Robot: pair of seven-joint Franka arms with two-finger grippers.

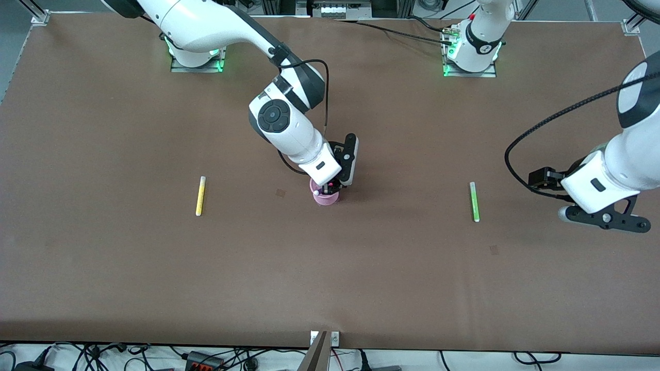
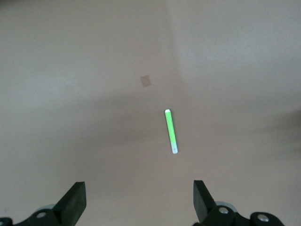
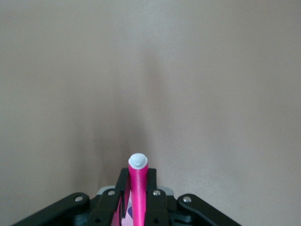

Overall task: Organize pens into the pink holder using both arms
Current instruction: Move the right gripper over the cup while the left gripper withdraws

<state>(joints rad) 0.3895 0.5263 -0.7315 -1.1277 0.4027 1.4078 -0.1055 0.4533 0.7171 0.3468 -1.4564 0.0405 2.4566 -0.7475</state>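
My right gripper should drop the magenta pen inside the pink holder's rim (image 1: 332,186) (image 3: 128,218), at the middle of the table. The magenta pen is now upright over the holder.
The pink holder (image 1: 325,198) stands at the middle of the table. My right gripper (image 1: 332,186) is right over it, shut on the magenta pen (image 3: 138,188), which stands upright between the fingers (image 3: 123,184) with its whitish end up. A whitish pen end (image 1: 316,192) shows at the holder's rim. The yellow pen (image 1: 200,196) lies flat toward the right arm's end. The green pen (image 1: 474,201) lies flat toward the left arm's end and also shows in the left wrist view (image 2: 171,131). My left gripper (image 1: 606,220) is open and empty (image 2: 138,193), beside the green pen. The purple pen is not clearly visible.
Small dark square marks sit on the brown table, one beside the holder (image 1: 280,193) and one nearer the front camera than the green pen (image 1: 476,214). The table's front edge (image 1: 330,342) has a bracket at its middle.
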